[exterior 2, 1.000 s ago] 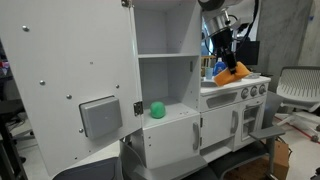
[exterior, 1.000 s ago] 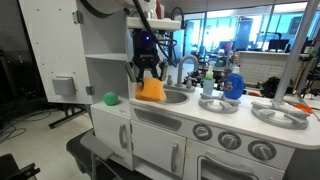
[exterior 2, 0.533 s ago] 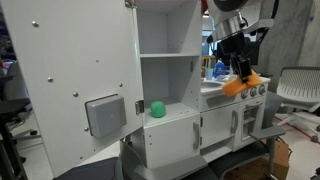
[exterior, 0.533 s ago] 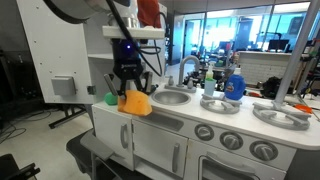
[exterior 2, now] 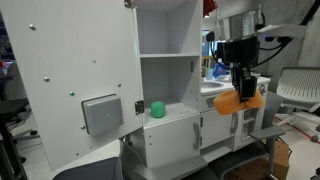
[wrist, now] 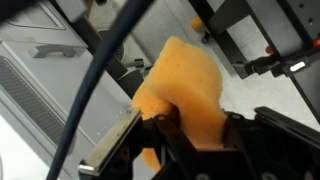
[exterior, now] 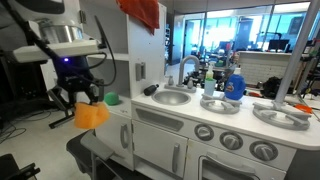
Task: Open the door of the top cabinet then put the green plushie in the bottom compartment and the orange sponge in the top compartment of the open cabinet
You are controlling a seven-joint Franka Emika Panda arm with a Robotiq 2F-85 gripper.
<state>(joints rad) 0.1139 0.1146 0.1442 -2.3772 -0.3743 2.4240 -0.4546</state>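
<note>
Next, my gripper lets go of the orange sponge on the inner shelf of the open cabinet (exterior: pixel 114 47), above the green plushie.
The top cabinet (exterior 2: pixel 165 12) stands open, its door (exterior 2: pixel 60 80) swung wide with the grey dispenser panel (exterior 2: pixel 100 115) facing out. The green plushie (exterior 2: pixel 157 109) lies in the bottom compartment (exterior 2: pixel 178 85), under the inner shelf; it also shows in an exterior view (exterior: pixel 112 99). The top compartment (exterior 2: pixel 165 28) holds nothing. My gripper (exterior 2: pixel 241 88) is shut on the orange sponge (exterior 2: pixel 240 101) and holds it in the air in front of the toy kitchen, away from the cabinet. Gripper (exterior: pixel 80 99) and sponge (exterior: pixel 91 114) show in both exterior views. The sponge (wrist: pixel 180 85) fills the wrist view between the fingers (wrist: pixel 195 128).
A red-orange cloth (exterior: pixel 140 10) hangs on top of the cabinet. To one side of the cabinet are the sink (exterior: pixel 172 97) with its faucet, a blue item (exterior: pixel 234 85) and the stove burners (exterior: pixel 279 114). An office chair (exterior 2: pixel 298 90) stands beyond the kitchen.
My gripper has carried the sponge from above the sink out past the counter's front edge and lower, away from the kitchen. The plushie and door have not moved.
</note>
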